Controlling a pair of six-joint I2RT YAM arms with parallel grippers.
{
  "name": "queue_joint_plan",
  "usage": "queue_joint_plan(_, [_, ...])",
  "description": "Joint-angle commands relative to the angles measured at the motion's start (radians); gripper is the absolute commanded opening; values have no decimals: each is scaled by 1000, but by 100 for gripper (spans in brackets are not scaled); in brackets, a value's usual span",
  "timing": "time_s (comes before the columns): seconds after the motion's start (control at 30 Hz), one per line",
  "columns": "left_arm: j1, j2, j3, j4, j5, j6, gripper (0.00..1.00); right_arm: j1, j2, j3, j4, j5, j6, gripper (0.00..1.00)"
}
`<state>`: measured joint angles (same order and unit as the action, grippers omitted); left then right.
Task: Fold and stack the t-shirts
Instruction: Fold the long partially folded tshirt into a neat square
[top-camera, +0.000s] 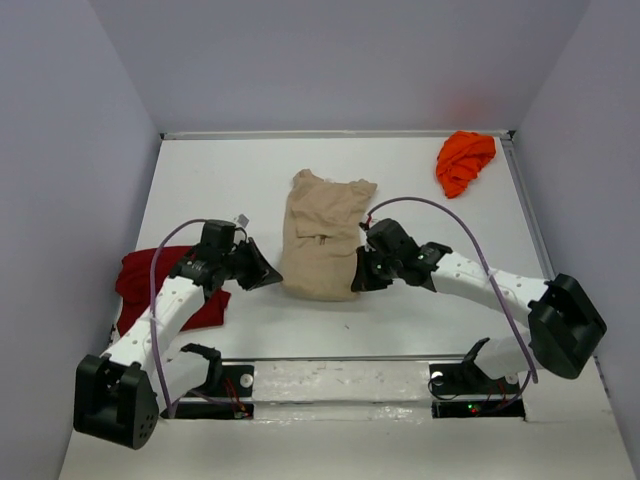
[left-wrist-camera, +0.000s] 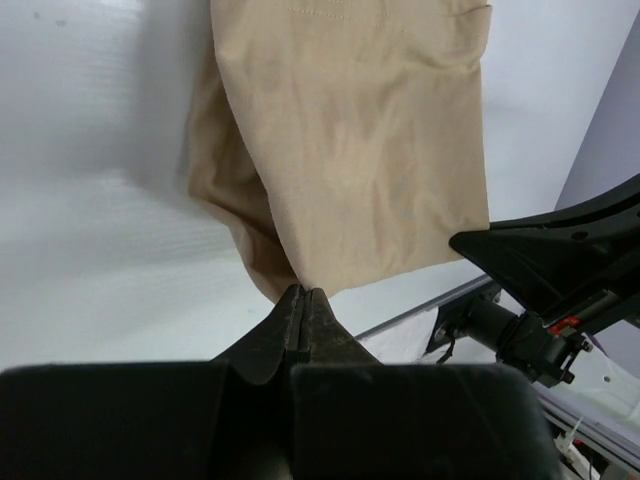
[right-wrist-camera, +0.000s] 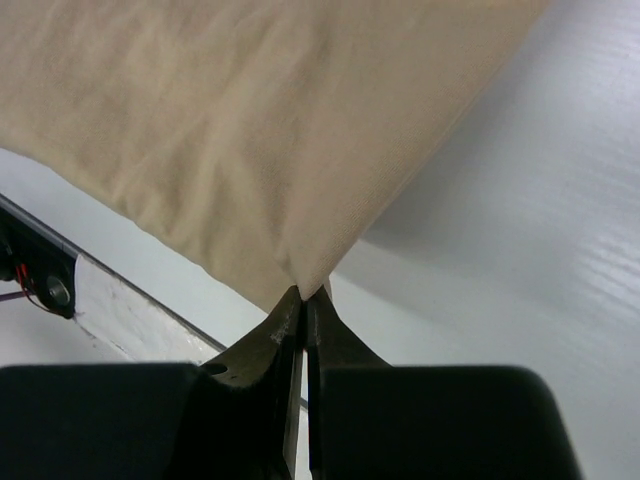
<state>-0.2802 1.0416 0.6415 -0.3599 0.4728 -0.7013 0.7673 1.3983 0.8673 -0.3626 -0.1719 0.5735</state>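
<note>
Next, I let go of the tan t-shirt's near edge with my right gripper on its far corner (top-camera: 354, 181) that faces the orange t-shirt.
The tan t-shirt (top-camera: 322, 235) lies folded lengthwise in the middle of the table. My left gripper (top-camera: 270, 276) is shut on its near left corner; the left wrist view shows the tan cloth (left-wrist-camera: 350, 140) running into the pinched tips of that gripper (left-wrist-camera: 303, 293). At the near right corner my right gripper (top-camera: 357, 280) is shut too, and in the right wrist view the tan cloth (right-wrist-camera: 250, 130) enters the closed tips of this gripper (right-wrist-camera: 305, 293). A dark red t-shirt (top-camera: 140, 285) lies under my left arm. The orange t-shirt (top-camera: 464, 160) sits crumpled at the far right.
Grey walls close the table on three sides. A metal rail (top-camera: 330, 358) runs along the near edge by the arm bases. My right arm (left-wrist-camera: 560, 260) shows at the right of the left wrist view.
</note>
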Motion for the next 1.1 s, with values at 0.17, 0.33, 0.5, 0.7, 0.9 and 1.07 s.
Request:
queue_joint_plan(0.17, [-79, -150, -86, -90, -20, -102, 4, 119, -99, -77, -42, 92, 147, 2])
queue_joint_plan(0.33, [-102, -112, -42, -93, -31, -84, 3, 139, -91, -44, -65, 123, 158, 2])
queue_joint_plan(0.5, [-103, -51, 62, -103, -63, -49, 3, 139, -58, 38, -116, 167, 140, 2])
queue_joint_plan(0.7, [-103, 80, 260, -174, -163, 46, 3, 139, 24, 211, -222, 343, 97, 0])
queue_joint_plan(0.9, [-94, 343, 627, -221, -275, 132, 3, 29, 266, 532, -308, 427, -15, 0])
queue_joint_plan(1.07, [-25, 665, 1054, -286, -254, 197, 0, -196, 523, 886, -334, 402, -138, 0])
